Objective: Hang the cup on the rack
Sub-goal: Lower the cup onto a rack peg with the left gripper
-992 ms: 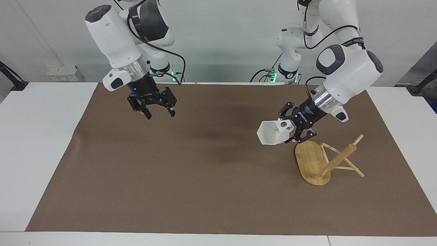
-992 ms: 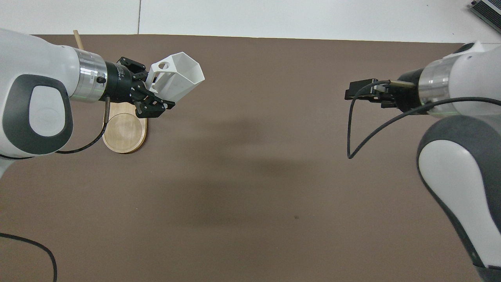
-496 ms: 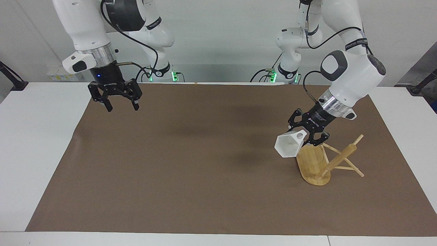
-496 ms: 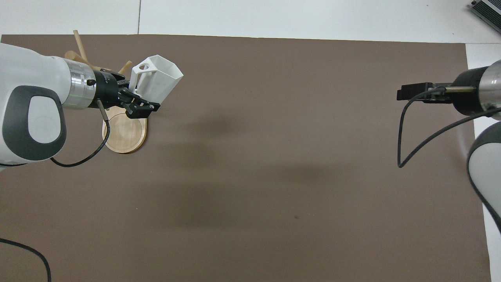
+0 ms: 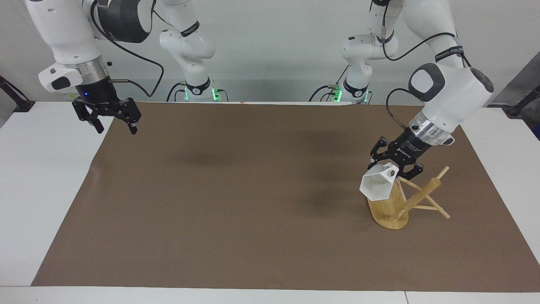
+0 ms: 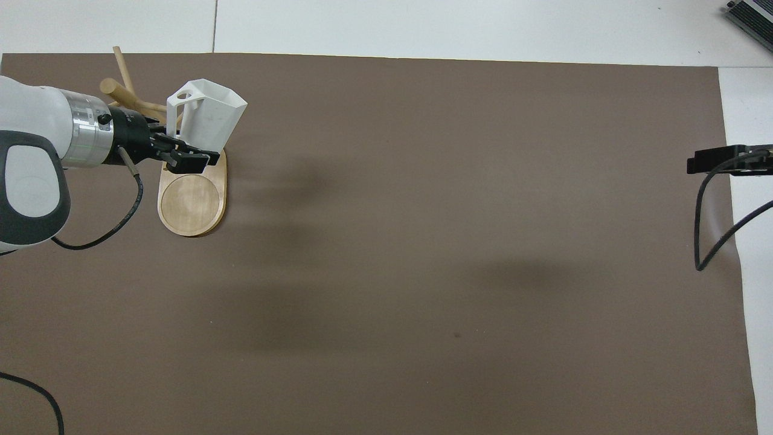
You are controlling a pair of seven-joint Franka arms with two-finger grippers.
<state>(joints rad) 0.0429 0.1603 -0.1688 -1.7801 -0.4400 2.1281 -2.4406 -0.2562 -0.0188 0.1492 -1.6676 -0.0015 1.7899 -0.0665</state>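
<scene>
Next, my left gripper lets go of the white cup on the rack's peg (image 6: pixel 174 119) that sticks out above the oval base.
The white faceted cup (image 5: pixel 377 188) hangs in my left gripper (image 5: pixel 396 171), which is shut on its blocky handle. The cup is tipped on its side over the rack's oval base, its mouth turned away from the robots. The bamboo rack (image 5: pixel 422 196) stands on the brown mat at the left arm's end of the table, and its pegs lie just beside the cup's handle. In the overhead view the cup (image 6: pixel 208 121) and left gripper (image 6: pixel 181 151) cover part of the rack's base (image 6: pixel 192 202). My right gripper (image 5: pixel 114 126) is open and empty over the mat's edge at the right arm's end.
A brown mat (image 5: pixel 236 202) covers most of the white table (image 5: pixel 38 177). The right gripper's black tip (image 6: pixel 703 163) and a looping cable (image 6: pixel 703 241) show at the edge of the overhead view.
My left gripper has carried the cup down and toward the rack, from beside the base to over it. My right arm has pulled back to the right arm's end of the table.
</scene>
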